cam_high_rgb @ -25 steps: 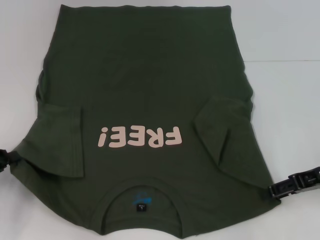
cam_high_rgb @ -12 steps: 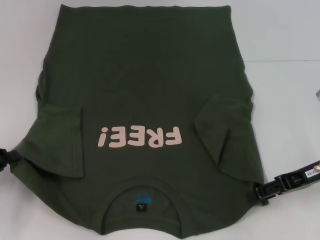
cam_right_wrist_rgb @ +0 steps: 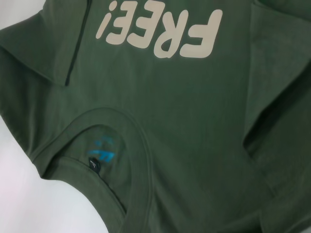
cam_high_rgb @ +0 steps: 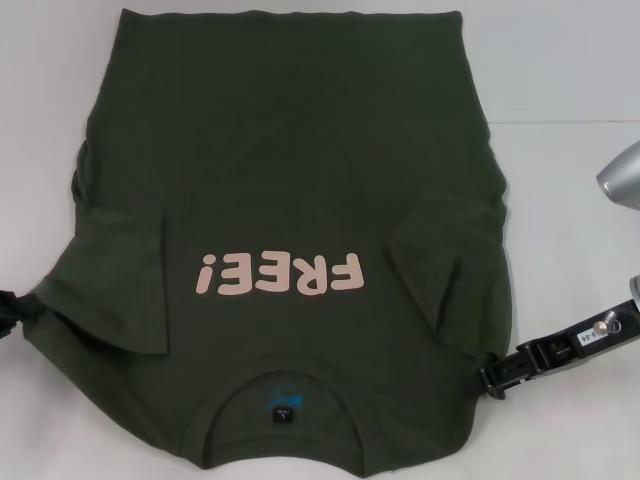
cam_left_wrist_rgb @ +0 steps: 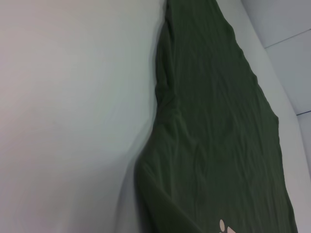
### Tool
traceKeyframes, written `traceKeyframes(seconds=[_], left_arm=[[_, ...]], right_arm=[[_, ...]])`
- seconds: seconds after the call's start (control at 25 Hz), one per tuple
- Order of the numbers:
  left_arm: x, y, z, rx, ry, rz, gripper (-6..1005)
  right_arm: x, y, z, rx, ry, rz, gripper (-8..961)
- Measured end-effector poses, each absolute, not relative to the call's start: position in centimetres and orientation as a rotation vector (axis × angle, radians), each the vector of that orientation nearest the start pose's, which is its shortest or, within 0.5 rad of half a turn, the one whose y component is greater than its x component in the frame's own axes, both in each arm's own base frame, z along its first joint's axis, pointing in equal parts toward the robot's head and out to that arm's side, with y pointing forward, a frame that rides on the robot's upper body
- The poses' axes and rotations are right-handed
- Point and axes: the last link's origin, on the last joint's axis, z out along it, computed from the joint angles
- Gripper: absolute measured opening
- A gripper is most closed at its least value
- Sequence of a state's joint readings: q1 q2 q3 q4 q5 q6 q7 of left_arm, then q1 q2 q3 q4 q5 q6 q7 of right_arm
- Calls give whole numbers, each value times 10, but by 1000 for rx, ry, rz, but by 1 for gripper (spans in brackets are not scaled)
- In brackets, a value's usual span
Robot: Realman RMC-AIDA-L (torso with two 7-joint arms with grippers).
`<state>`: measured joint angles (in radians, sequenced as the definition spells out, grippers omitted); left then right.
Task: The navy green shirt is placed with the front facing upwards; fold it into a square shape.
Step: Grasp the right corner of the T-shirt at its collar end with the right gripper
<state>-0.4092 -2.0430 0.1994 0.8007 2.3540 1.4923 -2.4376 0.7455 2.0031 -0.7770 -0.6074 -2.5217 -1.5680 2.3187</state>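
Observation:
The shirt's shoulder edge at my right gripper is pushed inward and bulges next to the collar, so I should spread it back out and pinch the shoulder's outer corner (cam_high_rgb: 477, 378).
The navy green shirt (cam_high_rgb: 290, 150) lies front up on the white table, with its pink "FREE!" print (cam_high_rgb: 278, 274) and its collar (cam_high_rgb: 285, 375) toward me. Both sleeves are folded inward over the body. My left gripper (cam_high_rgb: 14, 308) is at the shirt's left shoulder edge, where the cloth draws to a point in it. My right gripper (cam_high_rgb: 492, 375) is open at the right shoulder edge and has it pushed inward. The right wrist view shows the print (cam_right_wrist_rgb: 160, 31) and neck label (cam_right_wrist_rgb: 95, 166). The shirt's long side edge (cam_left_wrist_rgb: 218, 121) fills the left wrist view.
White table (cam_high_rgb: 570, 70) surrounds the shirt, with a seam line running across at the right. A silver part of my right arm (cam_high_rgb: 622, 175) juts in at the right edge.
My right gripper has moved inward to the left, dragging the shirt's right shoulder edge with it. The silver arm part has come into view. The left gripper has barely shifted.

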Motion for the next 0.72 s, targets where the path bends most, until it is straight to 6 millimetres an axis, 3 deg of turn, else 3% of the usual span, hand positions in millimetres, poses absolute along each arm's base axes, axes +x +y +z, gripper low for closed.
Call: traceKeyframes(seconds=[0.16, 0.4, 0.72], left_arm=[[-375, 291, 80, 2117, 2673, 1022, -1], [-375, 290, 80, 2117, 2672, 1023, -1], [-376, 290, 80, 2120, 2671, 1022, -2]], right_arm=[[265, 350, -6, -2586, 1711, -102, 741], [266, 350, -2, -2580, 1712, -76, 665], [266, 350, -4, -2583, 1710, -81, 260]])
